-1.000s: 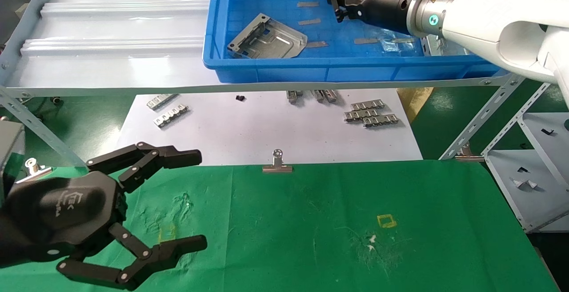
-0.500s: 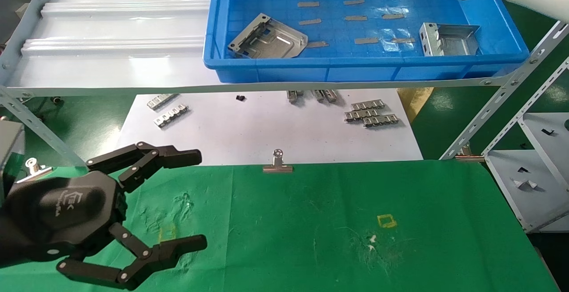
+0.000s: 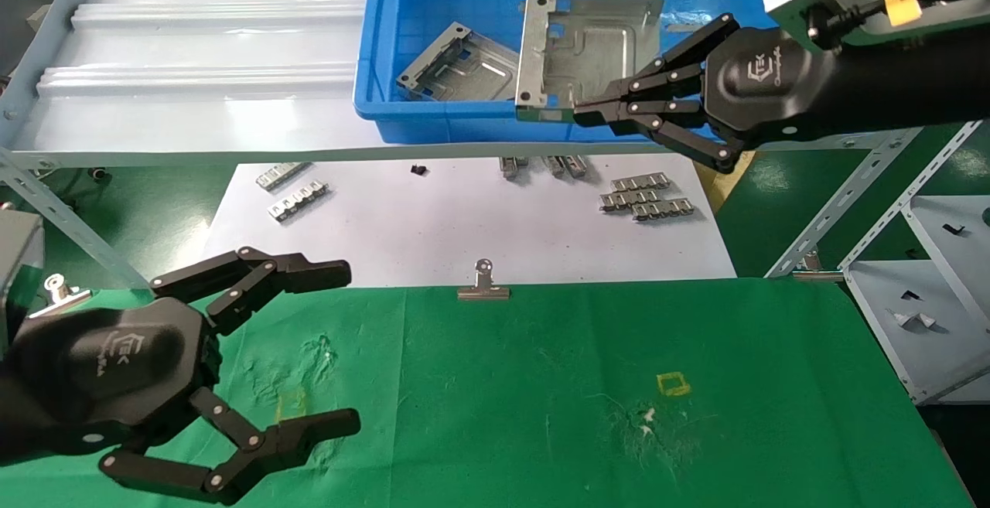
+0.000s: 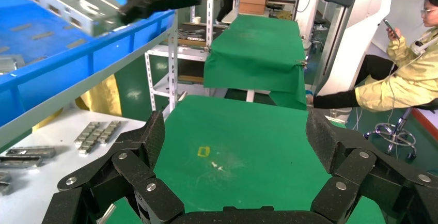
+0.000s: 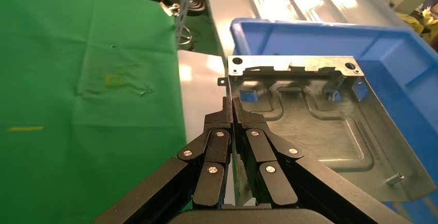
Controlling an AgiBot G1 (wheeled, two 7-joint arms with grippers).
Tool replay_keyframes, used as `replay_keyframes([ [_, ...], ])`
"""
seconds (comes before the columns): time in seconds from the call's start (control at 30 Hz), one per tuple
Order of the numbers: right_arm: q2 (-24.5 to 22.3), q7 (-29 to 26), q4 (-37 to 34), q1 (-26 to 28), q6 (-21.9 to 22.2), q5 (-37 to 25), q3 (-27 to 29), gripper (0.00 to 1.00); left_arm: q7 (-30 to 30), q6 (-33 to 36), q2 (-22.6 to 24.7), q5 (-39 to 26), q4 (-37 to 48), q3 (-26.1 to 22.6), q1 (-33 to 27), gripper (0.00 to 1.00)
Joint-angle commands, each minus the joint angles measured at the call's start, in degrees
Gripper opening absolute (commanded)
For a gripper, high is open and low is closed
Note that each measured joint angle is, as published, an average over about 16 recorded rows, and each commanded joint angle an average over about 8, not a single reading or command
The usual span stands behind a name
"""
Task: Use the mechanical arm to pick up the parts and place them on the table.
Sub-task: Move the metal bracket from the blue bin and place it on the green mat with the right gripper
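The grey sheet-metal part will come free from my right gripper when I let go of it over the small yellow square on the green table [image 3: 682, 376].
My right gripper [image 3: 584, 110] is shut on the lower edge of a grey sheet-metal part [image 3: 588, 44] and holds it in the air over the front wall of the blue bin [image 3: 464, 127]. The right wrist view shows the shut fingertips [image 5: 232, 105] pinching the part's [image 5: 304, 126] edge. The held part [image 4: 67, 4] also shows in the left wrist view. A second part [image 3: 464, 67] lies in the bin. My left gripper [image 3: 346, 346] is open and empty, low over the left of the green table [image 3: 541, 384].
A white paper sheet [image 3: 464, 222] under the shelf carries small ribbed metal strips [image 3: 642, 199]. A binder clip [image 3: 483, 285] sits on the cloth's far edge. A white ribbed shelf [image 3: 193, 44] is left of the bin. A grey rack [image 3: 913, 284] stands at right.
My right arm has come forward from the back of the bin, and its gripper now holds a part over the bin's front wall. My left gripper has not moved.
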State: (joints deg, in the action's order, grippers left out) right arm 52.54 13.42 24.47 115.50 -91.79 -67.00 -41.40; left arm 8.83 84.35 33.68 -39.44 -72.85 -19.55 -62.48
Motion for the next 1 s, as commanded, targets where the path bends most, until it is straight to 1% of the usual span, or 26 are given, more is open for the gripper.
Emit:
replay_keyframes([
  [0.03, -2.2, -1.3, 4.1, -1.4, -0.4, 1.8, -1.6, 0.00, 0.0, 0.0, 0.0, 0.0, 0.0, 0.0, 0.0, 1.00],
  [0.17, -7.5, -4.1, 12.5, -3.8, -0.2, 7.1, -5.8, 0.00, 0.0, 0.0, 0.0, 0.0, 0.0, 0.0, 0.0, 1.00],
  [0.27, -10.8, -5.7, 17.4, -5.2, 0.0, 10.4, -9.2, 0.00, 0.0, 0.0, 0.0, 0.0, 0.0, 0.0, 0.0, 1.00],
  [0.37, -13.1, -6.8, 20.7, -6.4, 0.1, 12.4, -13.0, 0.00, 0.0, 0.0, 0.0, 0.0, 0.0, 0.0, 0.0, 1.00],
  [0.47, -14.0, -6.7, 21.6, -7.1, 0.5, 12.1, -16.9, 0.00, 0.0, 0.0, 0.0, 0.0, 0.0, 0.0, 0.0, 1.00],
  [0.53, -13.5, -6.0, 20.7, -7.4, 0.8, 11.1, -19.2, 0.00, 0.0, 0.0, 0.0, 0.0, 0.0, 0.0, 0.0, 1.00],
  [0.63, -11.4, -4.4, 17.8, -7.7, 1.1, 8.4, -22.4, 0.00, 0.0, 0.0, 0.0, 0.0, 0.0, 0.0, 0.0, 1.00],
  [0.87, -4.1, -0.4, 7.5, -8.0, 1.7, 1.3, -28.9, 0.00, 0.0, 0.0, 0.0, 0.0, 0.0, 0.0, 0.0, 1.00],
  [1.0, -0.7, 2.2, 1.5, -8.5, 1.9, -0.8, -31.0, 0.00, 0.0, 0.0, 0.0, 0.0, 0.0, 0.0, 0.0, 1.00],
])
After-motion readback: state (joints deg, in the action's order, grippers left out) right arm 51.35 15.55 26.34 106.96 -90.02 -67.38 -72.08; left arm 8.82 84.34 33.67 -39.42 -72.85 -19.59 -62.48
